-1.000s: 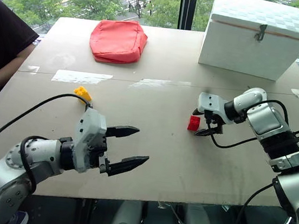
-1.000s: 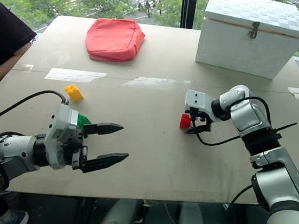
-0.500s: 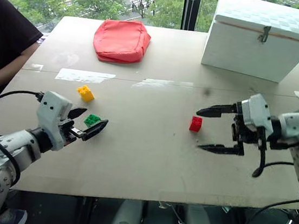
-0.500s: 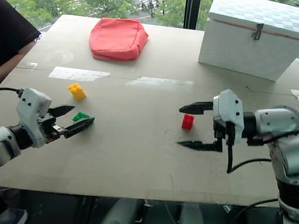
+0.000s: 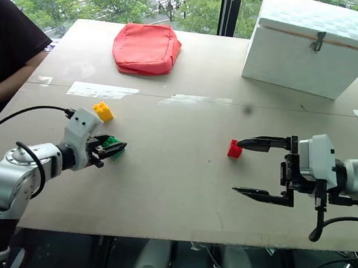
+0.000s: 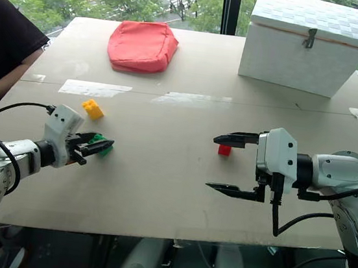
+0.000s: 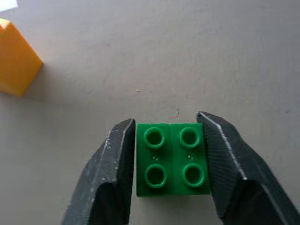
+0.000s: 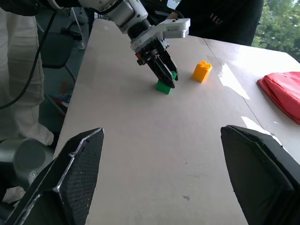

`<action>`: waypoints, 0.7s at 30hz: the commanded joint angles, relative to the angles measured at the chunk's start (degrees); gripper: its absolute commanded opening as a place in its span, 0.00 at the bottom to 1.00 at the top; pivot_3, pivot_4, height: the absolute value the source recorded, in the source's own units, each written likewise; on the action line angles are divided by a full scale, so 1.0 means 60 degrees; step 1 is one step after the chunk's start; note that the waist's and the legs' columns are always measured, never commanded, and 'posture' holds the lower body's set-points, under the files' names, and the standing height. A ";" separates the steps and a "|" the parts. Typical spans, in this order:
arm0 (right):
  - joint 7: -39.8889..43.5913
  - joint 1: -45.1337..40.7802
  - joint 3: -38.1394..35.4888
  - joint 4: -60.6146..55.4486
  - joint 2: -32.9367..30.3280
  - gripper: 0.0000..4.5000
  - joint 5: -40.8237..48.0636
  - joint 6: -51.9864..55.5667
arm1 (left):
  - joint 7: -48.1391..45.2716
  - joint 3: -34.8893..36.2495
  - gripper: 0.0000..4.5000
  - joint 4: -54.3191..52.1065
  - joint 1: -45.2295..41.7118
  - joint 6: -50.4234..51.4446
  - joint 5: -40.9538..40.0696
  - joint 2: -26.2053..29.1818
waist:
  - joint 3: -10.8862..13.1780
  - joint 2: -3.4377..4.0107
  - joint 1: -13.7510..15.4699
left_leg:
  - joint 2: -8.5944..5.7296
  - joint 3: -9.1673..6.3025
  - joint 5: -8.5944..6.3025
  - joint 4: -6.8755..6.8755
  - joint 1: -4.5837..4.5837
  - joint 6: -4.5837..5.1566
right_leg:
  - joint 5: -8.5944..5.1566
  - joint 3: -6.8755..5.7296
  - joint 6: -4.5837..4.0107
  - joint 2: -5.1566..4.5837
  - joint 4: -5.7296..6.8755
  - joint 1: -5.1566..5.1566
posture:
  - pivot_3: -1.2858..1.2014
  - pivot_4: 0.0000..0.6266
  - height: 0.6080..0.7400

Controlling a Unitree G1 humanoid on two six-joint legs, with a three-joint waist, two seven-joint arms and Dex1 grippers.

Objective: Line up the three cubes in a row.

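Note:
My left gripper needs to let go of the green cube on the bare table [image 5: 198, 139] beside the red cube, on its yellow-cube side.
My left gripper [image 5: 113, 145] is shut on the green cube [image 7: 172, 159], which rests on the table at the left. Its two fingers press the cube's sides. Just beyond it lies the yellow cube [image 5: 102, 111], apart from it and lying free. The red cube [image 5: 234, 149] sits alone near the table's middle. My right gripper [image 5: 237, 166] hangs open and empty to the right of the red cube, pointing left, with its upper finger close to the cube. The right wrist view looks across the table at the left gripper [image 8: 166, 77] on the green cube [image 8: 163, 86].
A red pouch [image 5: 145, 48] lies at the back left and a large white box [image 5: 314, 46] stands at the back right. A person in a dark top [image 5: 6, 54] sits at the table's left edge. Bare tabletop [image 5: 168, 172] separates the two grippers.
My left gripper moved left and forward to the green cube and shut on it. My right gripper drew back from the red cube toward the near edge and stayed open.

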 commanded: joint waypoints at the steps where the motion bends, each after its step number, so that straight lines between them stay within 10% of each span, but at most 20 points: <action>1: -0.0444 0.0184 -0.0523 -0.0499 -0.0180 0.91 0.0321 -0.0023 | -0.0496 -0.0190 0.29 0.0246 -0.0324 -0.0446 0.0372 0.0207 | 0.0000 -0.0001 0.0001 | 0.0000 -0.0003 0.0000 0.0000 0.0000 0.0000 | -0.0004 -0.0003 0.0006 0.0001 0.0000 0.0000 | 0.52 0.24 1.00; 11: -0.2371 0.1438 -0.1390 -0.1594 -0.0123 0.91 0.0708 0.0250 | -0.3730 -0.2199 0.29 0.1459 -0.3979 -0.1003 0.0151 -0.0253 | -0.0001 -0.0021 0.0050 | -0.0014 -0.0010 0.0001 0.0026 -0.0018 0.0003 | -0.0010 -0.0046 0.0021 -0.0022 -0.0002 0.0013 | 0.52 0.24 1.00; 21: -0.3461 0.3493 -0.2414 -0.2205 -0.0313 0.91 0.0860 0.0759 | -0.7164 -0.5390 0.29 0.6940 -0.7725 -0.5303 0.3005 -0.2502 | 0.0009 -0.0040 0.0007 | -0.0025 0.0010 0.0001 0.0033 -0.0033 0.0009 | -0.0012 -0.0058 0.0022 -0.0005 -0.0004 0.0018 | 0.52 0.24 1.00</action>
